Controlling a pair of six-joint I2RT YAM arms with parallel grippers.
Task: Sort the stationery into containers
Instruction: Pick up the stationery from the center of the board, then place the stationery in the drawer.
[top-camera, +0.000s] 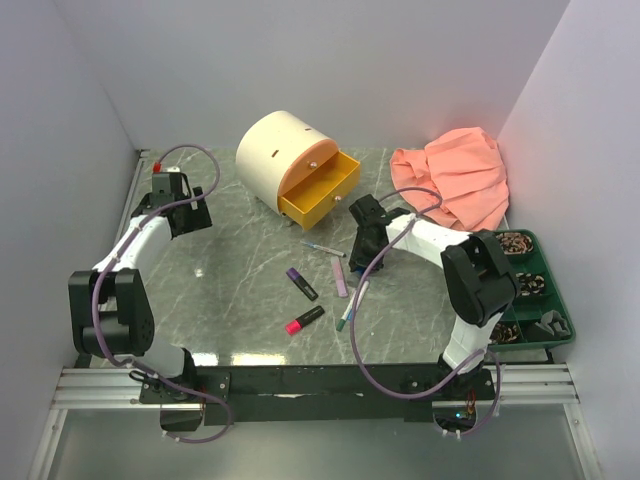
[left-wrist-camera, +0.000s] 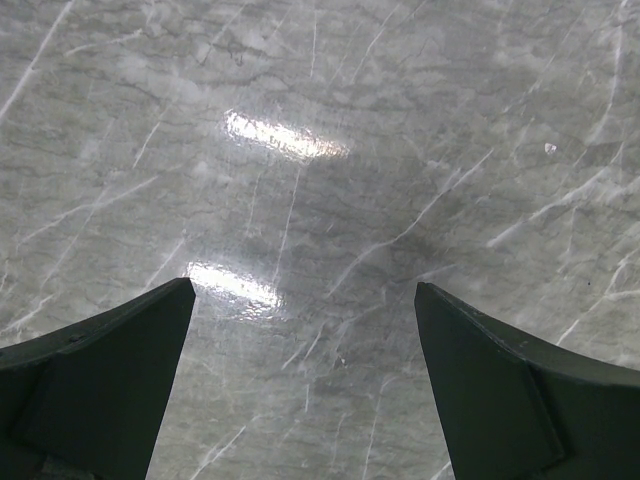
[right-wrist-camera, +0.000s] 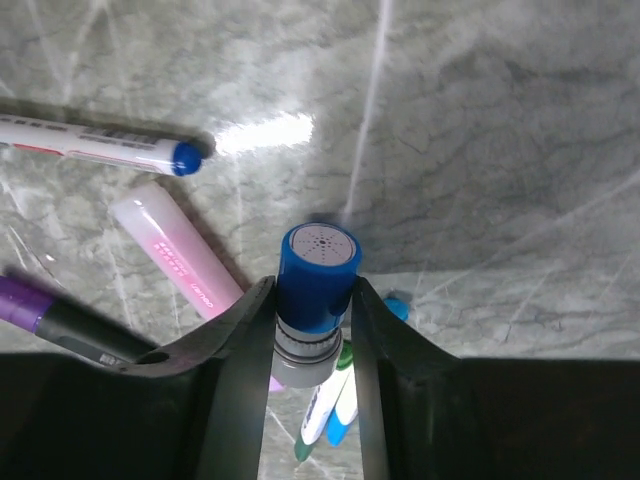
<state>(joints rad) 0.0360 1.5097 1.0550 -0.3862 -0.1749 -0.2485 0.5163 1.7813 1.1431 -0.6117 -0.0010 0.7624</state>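
Observation:
Next, I release the blue-capped highlighter from my right gripper in the middle of the open yellow drawer (top-camera: 318, 184). The highlighter is now upright just above the marble table.
My right gripper (right-wrist-camera: 313, 285) is shut on a blue-capped highlighter (right-wrist-camera: 318, 262) and holds it upright just above the marble table. In the top view this gripper (top-camera: 366, 238) is right of the open yellow drawer (top-camera: 320, 193) of the cream drum cabinet (top-camera: 272, 150). On the table lie a thin white pen (top-camera: 322, 247), a lilac marker (top-camera: 340, 276), a purple highlighter (top-camera: 302, 283), a pink-black highlighter (top-camera: 304, 320) and two white pens (top-camera: 352, 305) side by side. My left gripper (top-camera: 186, 214) is open and empty at the far left, with only marble between its fingers (left-wrist-camera: 120, 350).
A peach cloth (top-camera: 455, 180) lies at the back right. A dark green compartment tray (top-camera: 553, 292) with small items stands at the right edge. White walls close in the table on three sides. The drawer above the yellow one is shut.

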